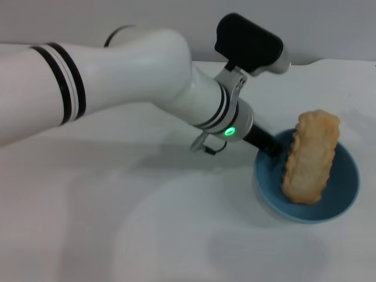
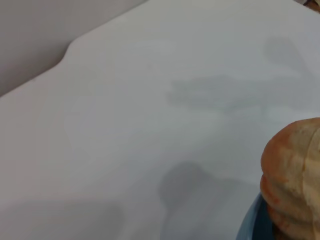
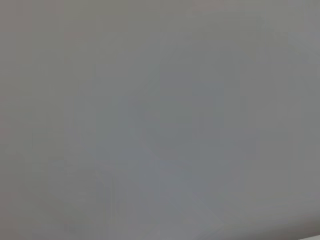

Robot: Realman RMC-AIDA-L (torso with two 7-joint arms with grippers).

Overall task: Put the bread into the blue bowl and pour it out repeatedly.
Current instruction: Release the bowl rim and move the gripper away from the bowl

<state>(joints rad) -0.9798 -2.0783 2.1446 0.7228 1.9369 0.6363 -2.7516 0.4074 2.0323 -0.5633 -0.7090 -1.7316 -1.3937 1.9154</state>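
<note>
The robot will set the blue bowl down on the white table just nearer than its left gripper's fingertips [image 1: 284, 195], with the bread still inside.
The blue bowl [image 1: 346, 185] sits at the right of the white table in the head view. The bread [image 1: 310, 157] stands on edge inside it, leaning across the bowl with its flat pale-golden underside showing. My left arm reaches across from the left, and the left gripper [image 1: 269, 147] meets the bowl's far-left rim, shut on it. The left wrist view shows the ridged orange-tan end of the bread [image 2: 295, 175] and a sliver of the bowl's rim [image 2: 250, 222]. My right gripper does not show in any view.
The white table [image 1: 147, 223] spreads out to the left of and in front of the bowl. Its far edge meets a grey wall [image 1: 329, 29]. The right wrist view shows only a plain grey surface.
</note>
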